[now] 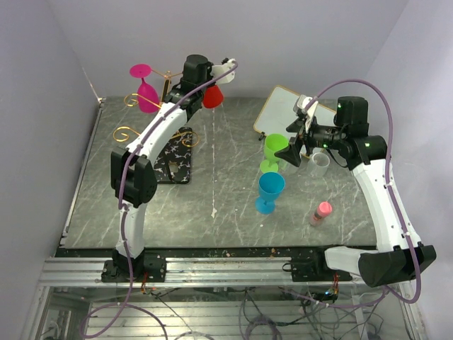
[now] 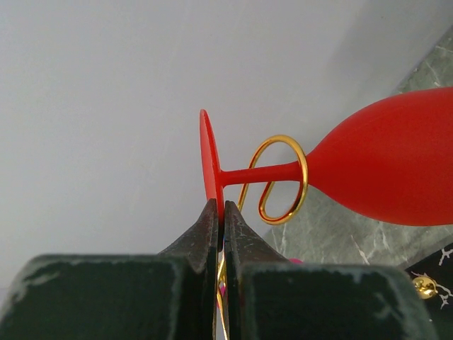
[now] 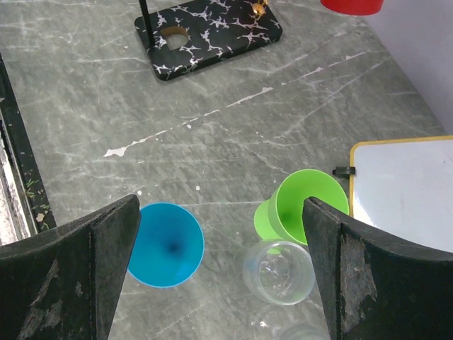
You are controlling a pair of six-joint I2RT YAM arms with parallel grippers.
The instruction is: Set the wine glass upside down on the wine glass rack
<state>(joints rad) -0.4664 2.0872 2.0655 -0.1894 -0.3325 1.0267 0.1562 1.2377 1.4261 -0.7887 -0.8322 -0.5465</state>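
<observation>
The green glass has a side toward the white board. Next, my right gripper goes down and closes on the green glass's rim (image 1: 287, 139) on that side.
A red wine glass (image 2: 389, 166) hangs bowl-down at the back of the table, its stem threaded through a curled gold arm end (image 2: 284, 177) of the wine glass rack (image 1: 173, 161). My left gripper (image 2: 219, 207) is shut on the rim of the glass's foot (image 2: 207, 152). From above, that left gripper (image 1: 228, 66) is right at the red wine glass (image 1: 213, 96). A pink glass (image 1: 146, 93) hangs upside down on another arm. My right gripper (image 3: 221, 205) stands open and holds nothing, above the cups at mid-table.
Under the right gripper (image 1: 291, 142) stand a green glass (image 3: 304, 211), a blue glass (image 3: 166, 244) and a clear glass (image 3: 278, 271). A small pink bottle (image 1: 320, 212) stands at the right. A yellow-edged white board (image 1: 287, 106) lies at the back right. The rack's black base (image 3: 209, 32) sits left of centre.
</observation>
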